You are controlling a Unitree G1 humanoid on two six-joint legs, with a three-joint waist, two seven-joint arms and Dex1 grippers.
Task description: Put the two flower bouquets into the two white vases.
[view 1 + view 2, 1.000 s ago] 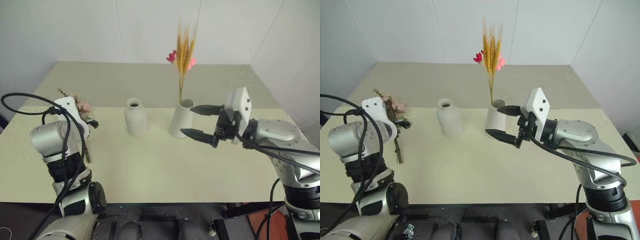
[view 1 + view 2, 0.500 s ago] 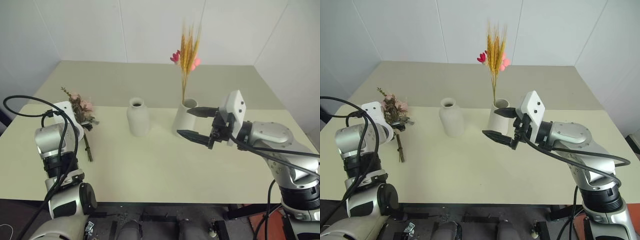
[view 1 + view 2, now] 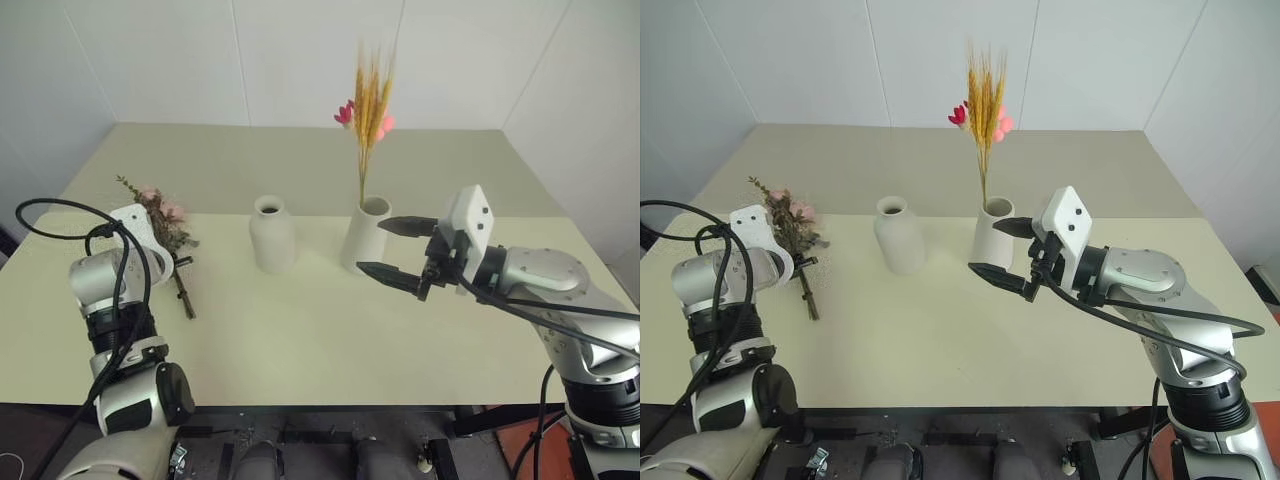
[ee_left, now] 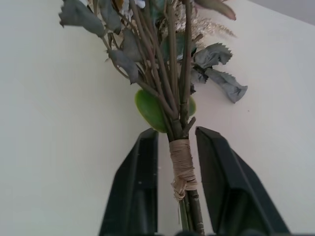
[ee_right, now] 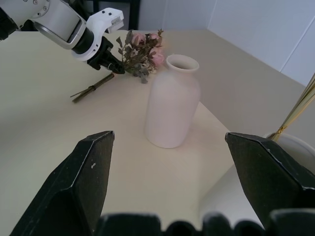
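Observation:
Next, my left gripper releases the bouquet of pink roses in the opening of the bottle-shaped white vase (image 3: 270, 207).
The bunch of pink roses (image 3: 165, 213) lies on the table at the left. My left gripper (image 4: 174, 135) is around its twine-bound stems but not yet shut on them, one black finger on each side; in the left eye view that gripper (image 3: 172, 264) sits low at the stems. The golden wheat-like bouquet (image 3: 370, 100) stands upright in the tapered white vase (image 3: 362, 228). To the left of that vase the bottle-shaped white vase (image 3: 271, 238) stands with nothing in it. My right gripper (image 3: 375, 247) hovers open just in front of the tapered vase, pointing left, holding nothing.
The pale table (image 3: 300, 340) runs back to white walls. Bare tabletop lies between the rose bunch and the bottle vase (image 5: 172, 110), and in front of both vases. A black cable loops over my left arm.
My left gripper has sunk forward onto the rose bunch's stems. The right gripper has stayed where it was, open.

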